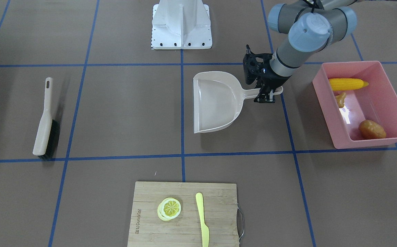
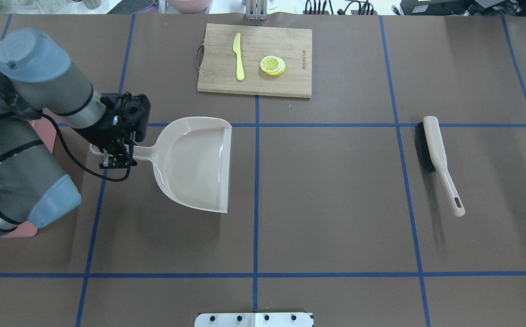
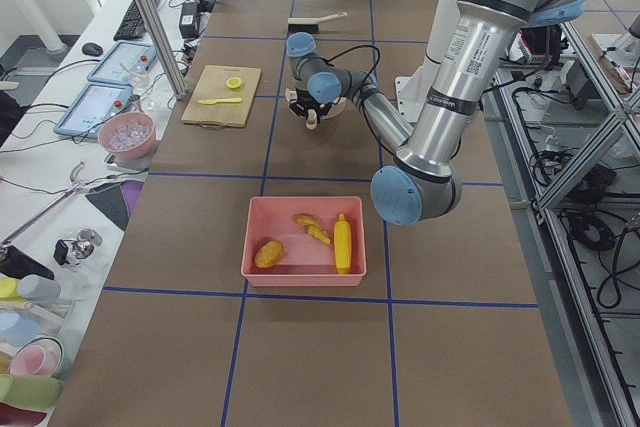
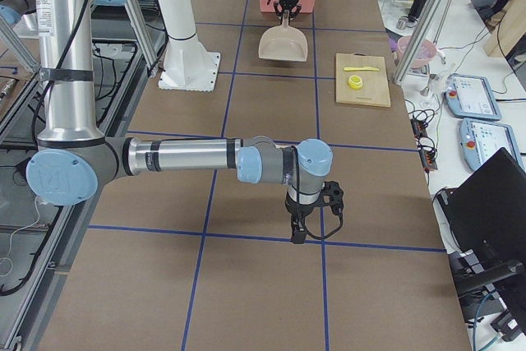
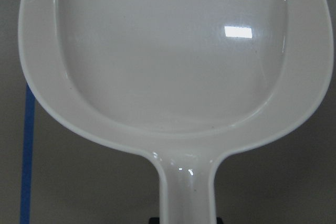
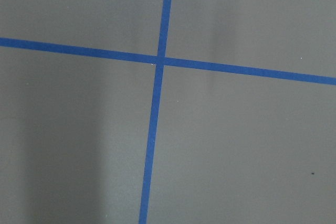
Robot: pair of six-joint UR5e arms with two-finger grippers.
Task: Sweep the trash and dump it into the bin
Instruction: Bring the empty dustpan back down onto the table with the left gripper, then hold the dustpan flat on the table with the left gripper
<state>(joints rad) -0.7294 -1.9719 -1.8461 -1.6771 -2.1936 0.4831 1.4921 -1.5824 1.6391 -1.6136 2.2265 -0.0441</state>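
Note:
My left gripper should release the white dustpan on the table (image 1: 211, 87) next to the blue line crossing near the white base.
The pink bin (image 1: 366, 65) stands on the table on my left side. In it lie the yellow corn cob (image 1: 347, 83), the tan ginger root (image 1: 340, 99) and the brown potato (image 1: 372, 129). The white dustpan (image 1: 215, 103) is held flat and empty just above the table beside the bin. My left gripper (image 1: 265, 97) is shut on the dustpan's handle, as the overhead view (image 2: 117, 159) also shows. My right gripper (image 4: 297, 232) hangs low over bare table far from the bin. I cannot tell whether it is open or shut.
A white hand brush (image 1: 45, 123) with black bristles lies on my right side of the table. A bamboo cutting board (image 1: 219, 206) at the far edge carries a lemon slice (image 1: 169, 208) and a yellow knife (image 1: 202, 219). The robot's white base (image 1: 181, 24) stands at the near edge.

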